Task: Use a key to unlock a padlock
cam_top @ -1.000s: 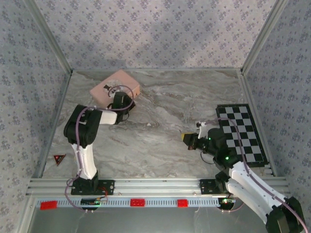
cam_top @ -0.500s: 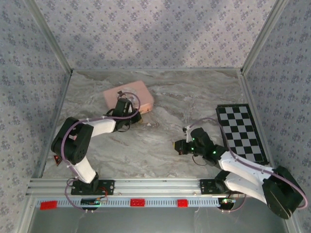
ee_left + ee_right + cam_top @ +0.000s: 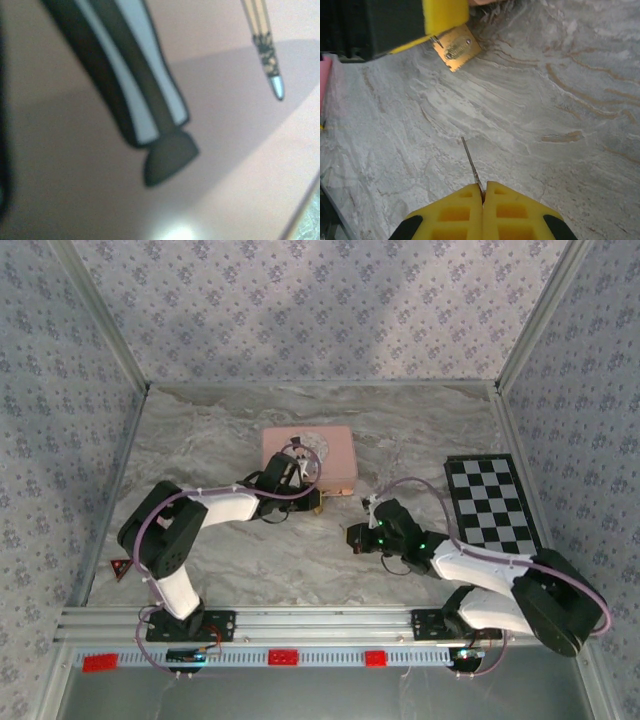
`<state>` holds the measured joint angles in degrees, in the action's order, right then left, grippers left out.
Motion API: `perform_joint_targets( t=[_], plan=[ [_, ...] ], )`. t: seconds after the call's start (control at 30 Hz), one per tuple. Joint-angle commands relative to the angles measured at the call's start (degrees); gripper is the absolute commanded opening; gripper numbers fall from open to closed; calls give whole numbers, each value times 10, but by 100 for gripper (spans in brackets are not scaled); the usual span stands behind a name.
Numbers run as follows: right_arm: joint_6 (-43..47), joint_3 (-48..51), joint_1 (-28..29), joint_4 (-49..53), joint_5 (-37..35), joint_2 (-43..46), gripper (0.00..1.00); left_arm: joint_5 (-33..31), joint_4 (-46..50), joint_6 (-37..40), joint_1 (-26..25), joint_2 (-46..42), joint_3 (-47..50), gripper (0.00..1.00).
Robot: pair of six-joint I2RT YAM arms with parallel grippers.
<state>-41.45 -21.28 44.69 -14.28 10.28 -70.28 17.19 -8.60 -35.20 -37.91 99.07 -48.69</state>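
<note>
My left gripper should open, back away and take the shackle [image 3: 437, 41] from the front, because it leans over the pink lid and the padlock hangs at a slant.
The tiny brass padlock [image 3: 456, 48] hangs just above the marble table, its thin shackle running up under a yellow finger [image 3: 445, 17] of my left gripper [image 3: 308, 496], which is shut on it. From above, the padlock [image 3: 316, 503] sits at the front edge of the pink box [image 3: 325, 452]. My right gripper [image 3: 483, 192] is shut on the key [image 3: 471, 162]. The key's thin silvery blade sticks out ahead toward the padlock, a short gap away. In the top view my right gripper [image 3: 354, 538] lies low, right of the padlock. The left wrist view is a blurred close-up of the pink lid [image 3: 240, 165].
A black-and-white checkerboard [image 3: 497, 505] lies flat on the right side of the table. A small red triangle [image 3: 122, 568] sits near the front left edge. Patterned walls and metal rails close in the marble table [image 3: 250, 560] on three sides.
My left gripper has swung right toward the table's middle, and the pink box has come along with it. My right gripper has moved left and lower with the key, closing on the padlock.
</note>
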Motion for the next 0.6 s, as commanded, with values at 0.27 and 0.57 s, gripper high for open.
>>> perform_joint_targets(
  t=[0.27,0.57],
  plan=[
    [-12,-24,4,-3,-10,3,0,-57,-133,-32,-10,-50,130,19],
    [-7,-20,2,9,-17,31,0,-134,-272,-100,-23,-70,220,42]
  ],
)
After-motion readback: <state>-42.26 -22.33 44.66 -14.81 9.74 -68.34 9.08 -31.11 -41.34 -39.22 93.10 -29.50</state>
